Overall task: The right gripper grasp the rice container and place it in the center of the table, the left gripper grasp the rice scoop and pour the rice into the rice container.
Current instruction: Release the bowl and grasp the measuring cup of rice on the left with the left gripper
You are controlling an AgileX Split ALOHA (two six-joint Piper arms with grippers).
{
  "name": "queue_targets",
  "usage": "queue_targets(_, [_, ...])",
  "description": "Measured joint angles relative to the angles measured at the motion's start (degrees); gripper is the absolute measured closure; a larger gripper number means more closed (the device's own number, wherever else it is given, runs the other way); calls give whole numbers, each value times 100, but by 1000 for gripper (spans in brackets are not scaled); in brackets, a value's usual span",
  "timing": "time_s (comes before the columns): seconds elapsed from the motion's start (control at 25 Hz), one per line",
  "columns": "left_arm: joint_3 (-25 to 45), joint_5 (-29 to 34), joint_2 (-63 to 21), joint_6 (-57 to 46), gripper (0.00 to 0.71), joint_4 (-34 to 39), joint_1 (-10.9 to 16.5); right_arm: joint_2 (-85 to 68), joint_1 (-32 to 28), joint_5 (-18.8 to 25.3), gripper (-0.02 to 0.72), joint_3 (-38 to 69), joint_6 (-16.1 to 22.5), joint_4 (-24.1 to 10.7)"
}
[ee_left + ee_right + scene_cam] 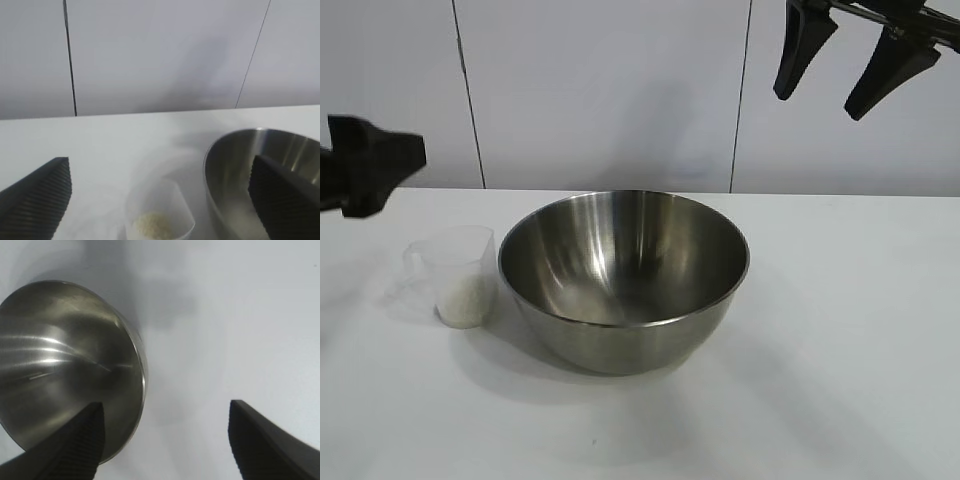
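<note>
The left gripper should next move down to the rice scoop's handle point(410, 263), on the side away from the steel bowl, and close there.
The rice container point(624, 276), a large shiny steel bowl, stands in the middle of the white table point(840, 380). It shows no rice inside. The rice scoop point(453, 273), a small translucent cup, stands upright just left of the bowl with rice point(467, 298) in its bottom. My left gripper point(365, 165) hovers at the left edge, above and left of the scoop, open; in the left wrist view point(160, 172) the scoop point(159, 215) and rice point(154, 224) lie between its fingers. My right gripper point(840, 75) is open, empty, high at the upper right; its wrist view point(167, 412) shows the bowl point(65, 365) below.
A white panelled wall point(620, 90) with dark vertical seams runs behind the table. Bare tabletop lies to the right of the bowl and in front of it.
</note>
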Motion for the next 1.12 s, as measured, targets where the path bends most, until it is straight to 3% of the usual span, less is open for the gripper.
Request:
queue_targets(0.12, [36, -627, 710, 0, 19, -261, 0, 0, 0, 0, 219, 0, -34, 0])
queue_targets(0.32, [36, -691, 1660, 0, 98, -586, 0, 0, 0, 0, 219, 0, -49, -4])
queue_targets(0.68, [36, -795, 1988, 521, 124, -1181, 13, 0, 0, 0, 219, 0, -68, -4])
queue_targets(1.12, [-537, -811, 2875, 560, 169, -1058, 68, 0, 0, -6, 219, 0, -68, -4])
